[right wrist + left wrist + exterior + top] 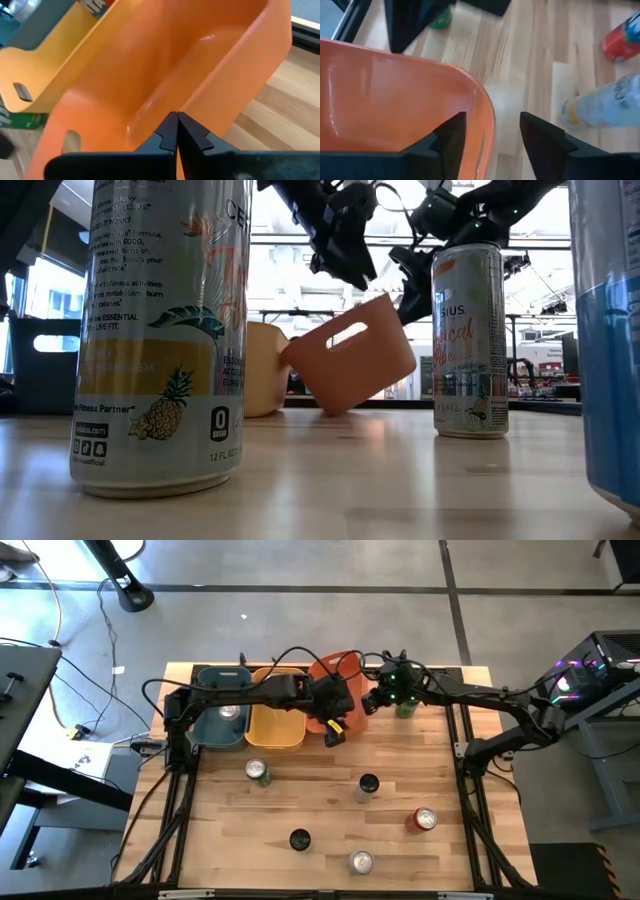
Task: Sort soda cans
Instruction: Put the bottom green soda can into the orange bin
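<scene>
My right gripper is shut but isn't holding the orange bin, which is tilted at the far side of the table. The bin will settle flat there, a small gap from the yellow bin (351,700), and the gripper will rise away from it.
The orange bin (322,668) stands tilted at the table's far middle, beside the yellow bin (275,720). In the low view the orange bin (350,360) rests on one lower corner with its right end raised. My left gripper (336,728) is open, one finger on each side of the bin's rim (487,117). My right gripper (374,700) is shut at the bin's right-hand wall. A green can (405,709) stands just right of the bin. A silver can (230,712) sits inside the teal bin (215,730). My left gripper (490,132) has one finger (451,135) inside the orange bin and one finger (540,140) outside, with the rim between them. The gap is wide, and I cannot tell whether either finger touches the rim. My right gripper (176,125) has its two fingers closed on the orange bin's wall (200,102), holding it, coming from the table's right. The fingers hide where they touch the wall. The bin is tipped, its right end up and a lower corner (332,410) on the table.
Loose cans stand on the near half of the table: a green one (258,772), a black one (368,785), a red one (424,820), a second black one (299,838) and a silver one (361,862). Two cans fill the low view's foreground (160,330).
</scene>
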